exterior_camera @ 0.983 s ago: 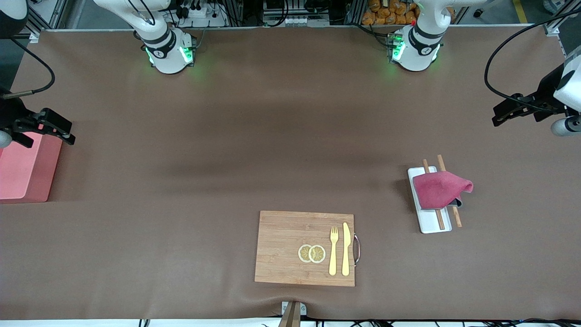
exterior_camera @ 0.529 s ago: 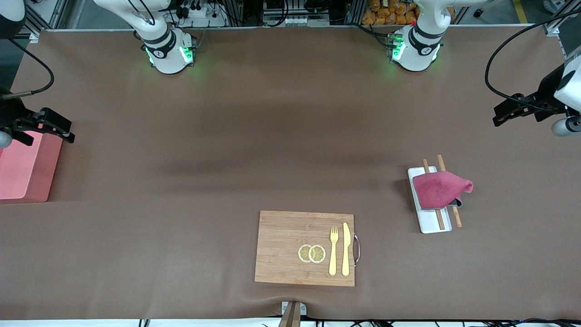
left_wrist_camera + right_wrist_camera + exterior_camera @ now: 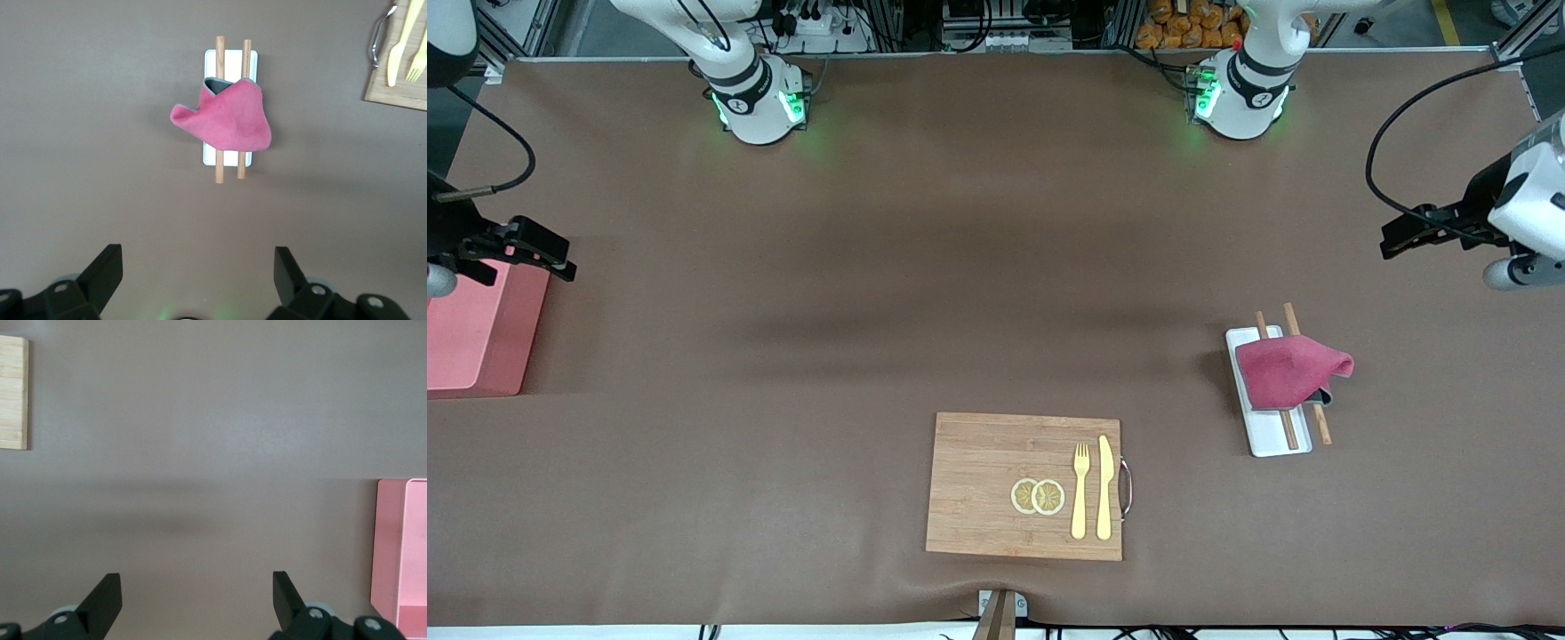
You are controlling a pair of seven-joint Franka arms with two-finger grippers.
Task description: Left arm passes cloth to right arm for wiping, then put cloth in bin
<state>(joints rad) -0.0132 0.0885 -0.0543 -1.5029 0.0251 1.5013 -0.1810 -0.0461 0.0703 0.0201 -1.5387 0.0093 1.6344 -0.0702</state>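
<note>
The raspberry-pink cloth near its edge (image 3: pixel 1305 356) (image 3: pixel 217 127) opposite the turned-up dark grey corner, over one wooden rod, is the place my left gripper needs to close on.
The raspberry-pink cloth (image 3: pixel 1288 371) lies crumpled over a flat white tray (image 3: pixel 1273 437) and two wooden rods (image 3: pixel 1321 428), toward the left arm's end of the table. It shows in the left wrist view (image 3: pixel 230 123) too, its dark grey corner turned up. My left gripper (image 3: pixel 1389 242) hangs open and empty over bare table, apart from the cloth; its jaws (image 3: pixel 197 259) stand wide. My right gripper (image 3: pixel 562 256) is open and empty over the edge of the salmon-pink bin (image 3: pixel 476 333), which also shows in the right wrist view (image 3: pixel 400 547). Its jaws (image 3: pixel 197 583) stand wide.
A wooden board (image 3: pixel 987 462) with a handle lies near the front camera's edge. It carries two lemon slices (image 3: pixel 1038 496), a yellow fork (image 3: pixel 1080 491) and a yellow knife (image 3: pixel 1104 487). The brown mat (image 3: pixel 925 293) covers the table.
My left gripper has shifted slightly toward the middle of the table and turned a little. The right arm and the cloth have hardly moved.
</note>
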